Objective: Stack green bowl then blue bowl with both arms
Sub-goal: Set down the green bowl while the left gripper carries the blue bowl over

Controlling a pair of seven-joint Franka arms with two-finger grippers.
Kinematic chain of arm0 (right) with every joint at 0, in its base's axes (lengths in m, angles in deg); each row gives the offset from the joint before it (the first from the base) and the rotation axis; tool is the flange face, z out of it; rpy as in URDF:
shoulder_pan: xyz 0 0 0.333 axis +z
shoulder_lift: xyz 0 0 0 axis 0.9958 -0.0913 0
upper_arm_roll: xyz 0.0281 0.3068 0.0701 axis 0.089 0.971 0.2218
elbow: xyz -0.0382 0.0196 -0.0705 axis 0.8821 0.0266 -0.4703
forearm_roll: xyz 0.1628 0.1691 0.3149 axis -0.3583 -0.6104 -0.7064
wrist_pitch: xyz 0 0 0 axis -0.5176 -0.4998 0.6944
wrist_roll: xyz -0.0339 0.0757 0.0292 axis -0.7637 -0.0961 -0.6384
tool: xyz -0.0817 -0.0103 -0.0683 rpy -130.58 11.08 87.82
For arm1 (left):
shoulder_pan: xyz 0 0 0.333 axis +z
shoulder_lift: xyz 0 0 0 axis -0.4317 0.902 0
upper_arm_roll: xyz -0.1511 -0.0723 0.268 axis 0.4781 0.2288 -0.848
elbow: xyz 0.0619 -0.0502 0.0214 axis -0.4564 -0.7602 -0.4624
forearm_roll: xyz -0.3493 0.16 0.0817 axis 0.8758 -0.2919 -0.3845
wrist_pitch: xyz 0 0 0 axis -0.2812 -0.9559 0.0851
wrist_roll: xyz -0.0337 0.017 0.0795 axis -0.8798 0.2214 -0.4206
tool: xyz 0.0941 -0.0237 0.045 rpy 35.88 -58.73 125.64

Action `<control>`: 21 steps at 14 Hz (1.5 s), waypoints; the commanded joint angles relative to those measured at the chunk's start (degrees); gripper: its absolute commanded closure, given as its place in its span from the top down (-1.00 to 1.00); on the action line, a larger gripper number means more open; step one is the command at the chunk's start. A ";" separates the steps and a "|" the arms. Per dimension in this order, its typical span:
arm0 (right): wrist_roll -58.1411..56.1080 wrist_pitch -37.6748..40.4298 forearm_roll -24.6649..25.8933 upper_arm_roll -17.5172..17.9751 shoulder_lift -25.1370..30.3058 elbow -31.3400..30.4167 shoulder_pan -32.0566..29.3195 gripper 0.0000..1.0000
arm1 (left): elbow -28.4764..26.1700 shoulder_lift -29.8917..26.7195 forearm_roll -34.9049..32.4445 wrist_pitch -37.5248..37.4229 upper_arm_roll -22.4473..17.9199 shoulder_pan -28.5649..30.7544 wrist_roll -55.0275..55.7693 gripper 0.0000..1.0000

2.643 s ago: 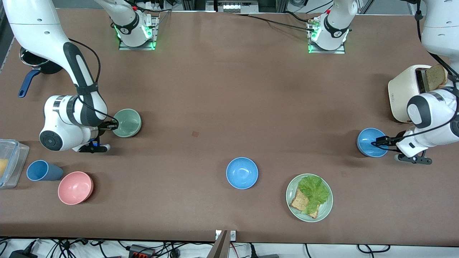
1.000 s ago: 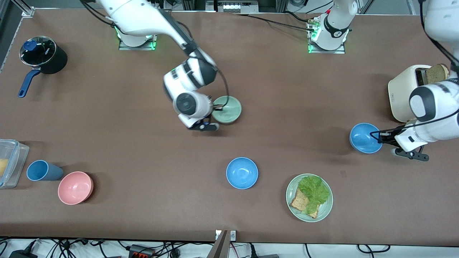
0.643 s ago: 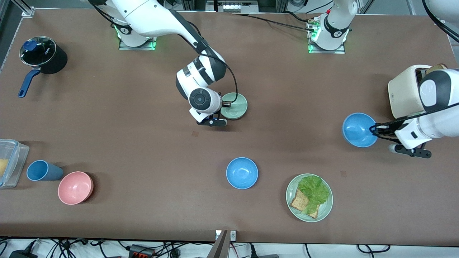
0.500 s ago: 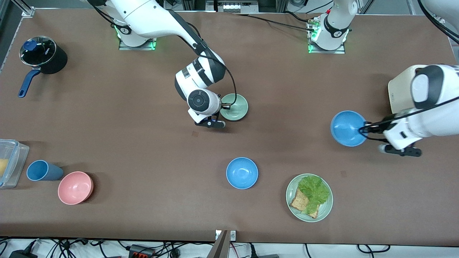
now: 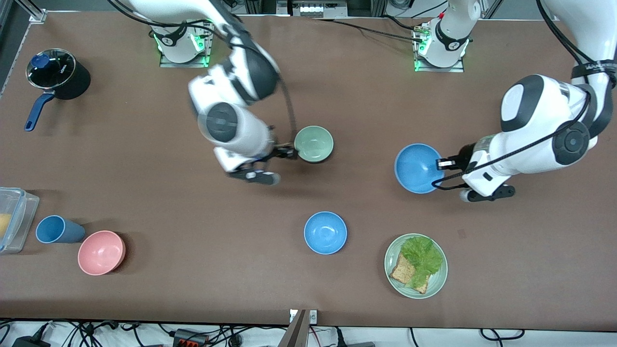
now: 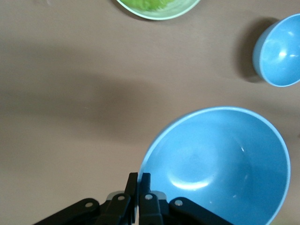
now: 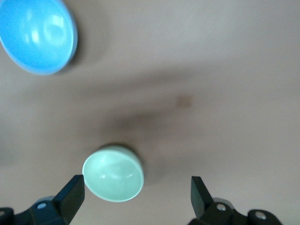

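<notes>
The left gripper will release the blue bowl inside the green bowl [image 5: 314,142], nested within its rim, once my right gripper has moved well away. The blue bowl is still held in the air.
The green bowl [image 5: 314,144] stands on the table near the middle; it also shows in the right wrist view [image 7: 113,173]. My right gripper [image 5: 283,153] is open and empty, raised beside the bowl's rim, its fingers spread wide in its wrist view [image 7: 136,197]. My left gripper [image 5: 441,164] is shut on the rim of a blue bowl [image 5: 417,168] and holds it in the air, toward the left arm's end from the green bowl. Its wrist view shows that grip [image 6: 139,180] and bowl [image 6: 215,164]. A second blue bowl [image 5: 325,233] rests nearer the front camera.
A pale-green plate [image 5: 391,272] with bread and lettuce lies beside the second blue bowl. A pink bowl [image 5: 101,252], a blue cup [image 5: 55,229] and a clear container [image 5: 12,217] stand at the right arm's end. A black pot [image 5: 58,74] sits farther back there.
My right gripper set the green bowl down mid-table, let go and drew back. My left arm carried the blue bowl from the toaster toward the green bowl.
</notes>
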 commanded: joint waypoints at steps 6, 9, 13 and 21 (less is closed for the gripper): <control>-4.31 4.84 3.91 -11.73 3.73 3.11 -0.64 1.00 | -1.04 3.42 1.08 11.21 1.88 -14.46 26.84 -0.99; -5.00 4.32 3.91 -12.18 4.17 2.94 -3.80 1.00 | -3.32 4.12 1.08 16.41 1.79 -19.66 34.33 -1.00; -11.13 3.79 4.87 -5.44 8.38 2.32 -15.63 1.00 | -12.60 2.98 0.91 26.48 1.79 -23.97 38.12 -1.00; -39.77 4.58 5.57 0.38 16.30 -4.09 -36.05 1.00 | -21.60 1.75 -2.08 36.36 1.88 -26.27 38.92 -0.99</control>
